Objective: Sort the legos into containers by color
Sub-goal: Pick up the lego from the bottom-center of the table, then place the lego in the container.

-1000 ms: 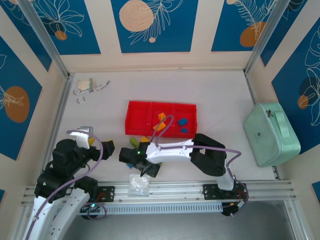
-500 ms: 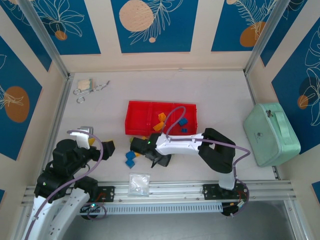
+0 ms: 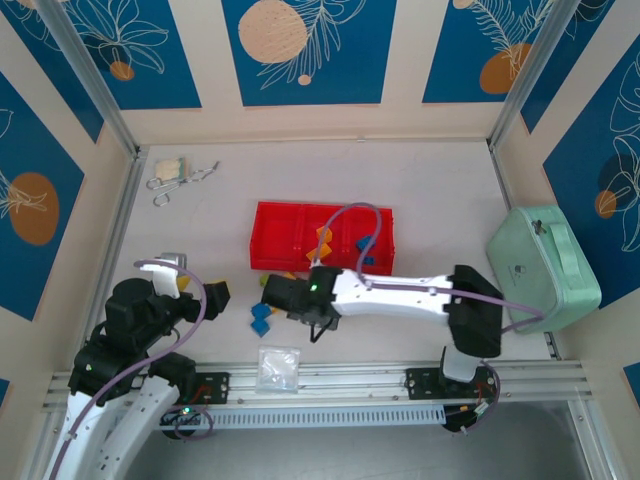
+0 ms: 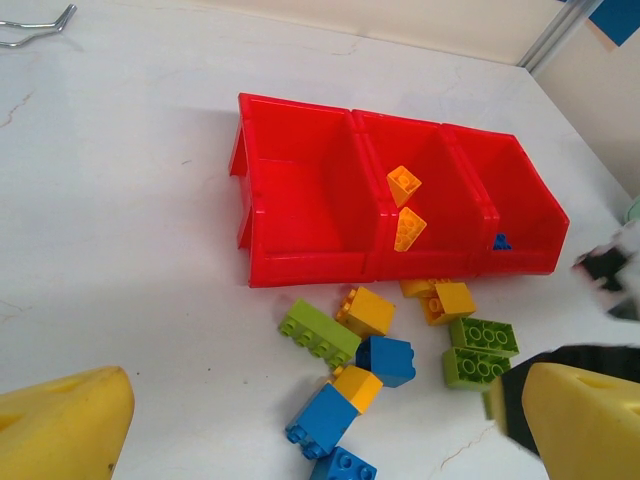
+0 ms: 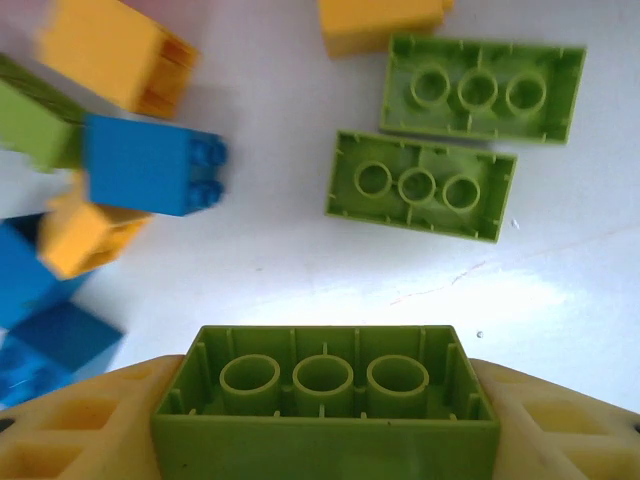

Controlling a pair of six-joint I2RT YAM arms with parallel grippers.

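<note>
I will release the lime green lego from my right gripper in the bare section of the red tray [image 3: 276, 254], near the tray's front side. The lego is still just above the table.
My right gripper [image 5: 325, 410] is shut on a lime green lego [image 5: 325, 395], hollow underside facing the camera, just above the table. In the top view the right gripper [image 3: 278, 294] hovers over the loose pile in front of the red tray [image 3: 270, 225]. Below it lie two upturned lime bricks [image 5: 420, 186], a blue brick [image 5: 150, 165] and an orange one [image 5: 110, 55]. The tray [image 4: 300, 270] has its left compartment bare, two orange wedges [image 4: 404, 185] in the middle and two blue bricks [image 4: 500, 241] on the right. My left gripper [image 4: 320, 440] is open, apart from the pile.
A clear plastic bag [image 3: 278, 368] lies near the front rail. The mint-green case [image 3: 545, 265] stands at the right wall. Metal clips [image 3: 180, 178] lie at the back left. Bare table stretches left of the tray.
The right gripper has shifted right and toward the tray, away from the bag, and its elbow has swung out to the right. The left arm has stayed still.
</note>
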